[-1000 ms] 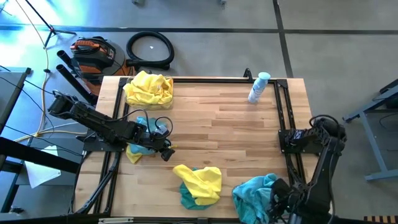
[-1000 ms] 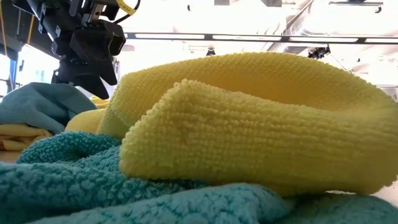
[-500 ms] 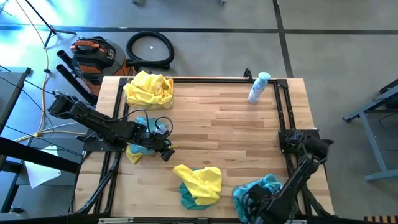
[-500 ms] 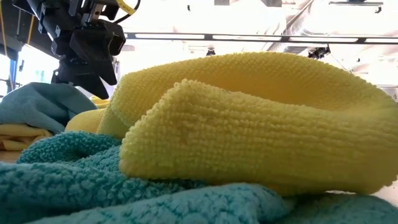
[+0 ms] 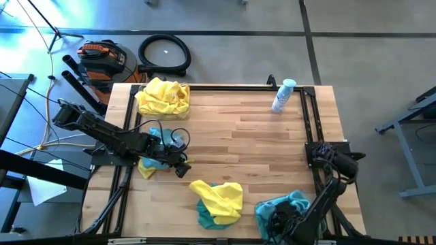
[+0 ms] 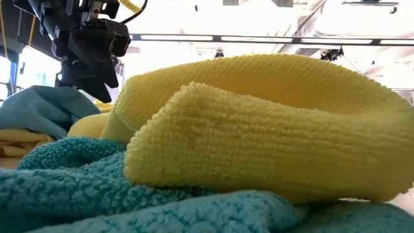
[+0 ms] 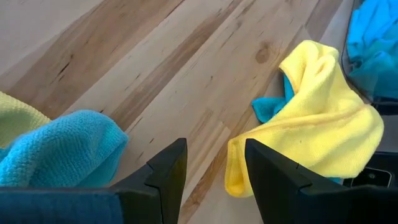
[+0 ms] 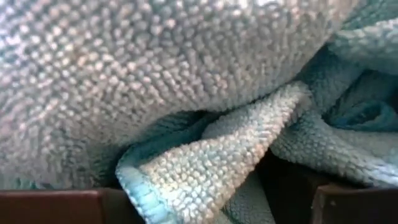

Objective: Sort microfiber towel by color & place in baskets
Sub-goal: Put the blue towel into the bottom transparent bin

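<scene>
Next, I close my left gripper on the middle of the yellow towel [image 5: 222, 200] [image 7: 306, 127] that lies over the small teal towel near the table's front edge.
My left gripper [image 5: 180, 167] is open and empty above the wood, beside a small heap of teal and yellow towels [image 5: 151, 151] at the table's left. Its fingers [image 7: 166, 168] frame bare wood, with a teal towel [image 7: 62, 149] beside them. A yellow towel lies on a teal one [image 5: 218, 199] at the near middle and fills the low view [image 6: 259, 129]. A yellow pile [image 5: 163, 97] sits at the far left corner. My right gripper [image 5: 276, 221] is open and sunk in the teal pile [image 5: 286, 204] at the near right. My right gripper comes down from above into the teal pile. Its open fingers [image 8: 50, 205] stand on either side of a fold of teal cloth [image 8: 211, 155], which fills the space between them. The pile rests where it lies, slack.
A white-and-blue spray bottle [image 5: 283, 95] stands at the table's far right. The wood in the middle [image 5: 245, 143] is bare. Black rails [image 5: 310, 129] run along both sides of the table. The clear bins' walls hardly show under the piles.
My right arm has folded down, and its gripper has gone toward the table's left and down into the teal pile.
</scene>
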Robot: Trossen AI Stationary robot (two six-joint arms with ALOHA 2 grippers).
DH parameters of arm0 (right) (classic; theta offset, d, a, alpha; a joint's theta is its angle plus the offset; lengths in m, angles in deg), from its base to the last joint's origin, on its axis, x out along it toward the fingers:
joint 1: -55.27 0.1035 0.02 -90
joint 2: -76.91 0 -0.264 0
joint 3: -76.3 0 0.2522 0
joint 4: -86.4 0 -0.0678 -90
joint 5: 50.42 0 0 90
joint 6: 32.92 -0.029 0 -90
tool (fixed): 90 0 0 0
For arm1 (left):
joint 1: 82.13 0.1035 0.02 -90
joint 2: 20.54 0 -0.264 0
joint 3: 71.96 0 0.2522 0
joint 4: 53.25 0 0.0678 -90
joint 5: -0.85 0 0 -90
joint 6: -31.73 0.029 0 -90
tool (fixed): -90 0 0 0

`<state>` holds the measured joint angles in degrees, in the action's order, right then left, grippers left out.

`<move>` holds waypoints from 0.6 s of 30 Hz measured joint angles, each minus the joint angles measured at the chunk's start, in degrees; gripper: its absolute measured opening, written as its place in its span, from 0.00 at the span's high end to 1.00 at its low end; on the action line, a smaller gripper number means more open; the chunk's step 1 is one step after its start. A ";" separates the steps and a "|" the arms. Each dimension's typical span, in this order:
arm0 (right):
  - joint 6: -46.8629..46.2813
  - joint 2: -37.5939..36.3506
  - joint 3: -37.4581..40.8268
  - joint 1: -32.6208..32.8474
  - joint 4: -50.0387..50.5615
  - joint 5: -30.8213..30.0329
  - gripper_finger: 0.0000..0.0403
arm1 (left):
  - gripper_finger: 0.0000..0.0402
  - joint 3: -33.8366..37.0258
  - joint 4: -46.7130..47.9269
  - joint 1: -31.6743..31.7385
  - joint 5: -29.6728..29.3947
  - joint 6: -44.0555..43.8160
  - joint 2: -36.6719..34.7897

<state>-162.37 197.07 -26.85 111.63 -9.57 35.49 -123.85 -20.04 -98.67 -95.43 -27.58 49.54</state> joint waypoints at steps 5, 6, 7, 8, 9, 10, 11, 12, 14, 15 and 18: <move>-0.22 0.17 0.24 -1.98 3.59 -1.46 0.51 | 0.62 0.00 0.02 0.00 0.30 0.07 0.00; -0.23 0.28 0.36 -2.41 4.69 -2.41 0.51 | 0.62 0.00 0.02 0.00 0.56 0.37 0.00; -0.20 0.38 0.46 -2.85 6.16 -2.92 0.51 | 0.62 0.00 0.02 0.00 0.81 0.79 0.00; -0.17 0.44 0.48 -3.26 6.94 -2.90 0.51 | 0.62 0.00 0.03 -0.02 1.03 0.97 0.00; 0.07 0.42 0.48 -3.63 6.79 -2.53 0.51 | 0.62 0.00 0.07 0.00 1.25 1.01 0.00; 0.63 0.38 0.46 -3.89 6.43 -2.31 0.51 | 0.62 0.00 0.13 -0.02 1.27 1.03 0.00; 1.05 0.38 0.46 -4.07 5.86 -1.98 0.51 | 0.62 0.00 0.21 0.00 1.29 1.05 0.00; 1.77 0.37 0.46 -4.22 5.19 -1.57 0.51 | 0.62 0.00 0.24 0.00 1.27 1.07 0.00; 1.80 0.24 0.40 -4.05 2.85 -0.68 0.51 | 0.62 0.00 0.23 -0.01 1.27 1.42 0.00; 1.43 0.19 0.31 -3.80 1.77 -0.57 0.51 | 0.62 0.00 0.24 -0.02 1.28 1.60 0.00; -0.03 0.11 0.17 -2.98 0.46 0.40 0.51 | 0.62 0.00 0.24 0.00 1.29 2.05 0.00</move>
<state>-162.40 197.18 -26.67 108.65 -9.11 35.89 -123.85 -19.80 -98.67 -94.14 -25.53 49.54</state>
